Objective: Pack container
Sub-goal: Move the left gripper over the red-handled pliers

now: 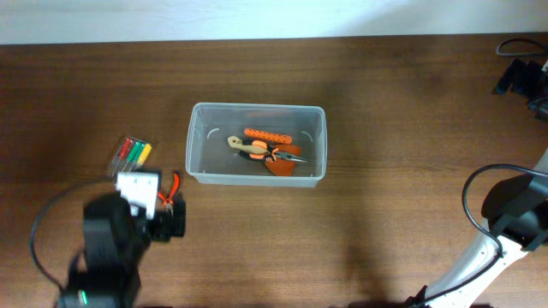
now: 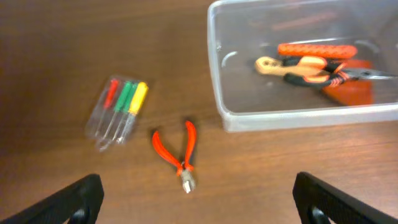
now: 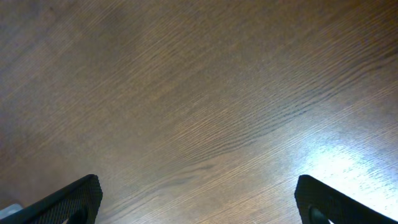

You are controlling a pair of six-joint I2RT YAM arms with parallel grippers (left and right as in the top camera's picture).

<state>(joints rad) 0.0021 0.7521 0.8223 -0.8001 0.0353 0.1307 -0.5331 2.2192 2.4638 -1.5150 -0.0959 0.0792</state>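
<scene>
The robot's left gripper will close on the red handle nearer the screwdriver pack (image 1: 161, 197) (image 2: 161, 148), so that the cutters' other handle, next to the container, stays free.
The clear plastic container (image 1: 199, 141) stands mid-table and holds an orange bit holder (image 1: 267, 135), tan and black pliers (image 1: 257, 151) and an orange piece. It also shows in the left wrist view (image 2: 219, 81). Small red-handled cutters (image 2: 177, 149) lie on the table left of the container, partly hidden under my left arm in the overhead view (image 1: 174, 184). A small clear screwdriver pack (image 1: 132, 154) lies further left, also in the left wrist view (image 2: 119, 109). My left gripper (image 2: 198, 205) is open and empty, just short of the cutters. My right gripper (image 3: 198, 202) is open over bare table.
Black cables and a dark device (image 1: 521, 73) sit at the far right edge. The right arm's base (image 1: 514, 214) stands at the right front. A pale wall strip runs along the table's far edge.
</scene>
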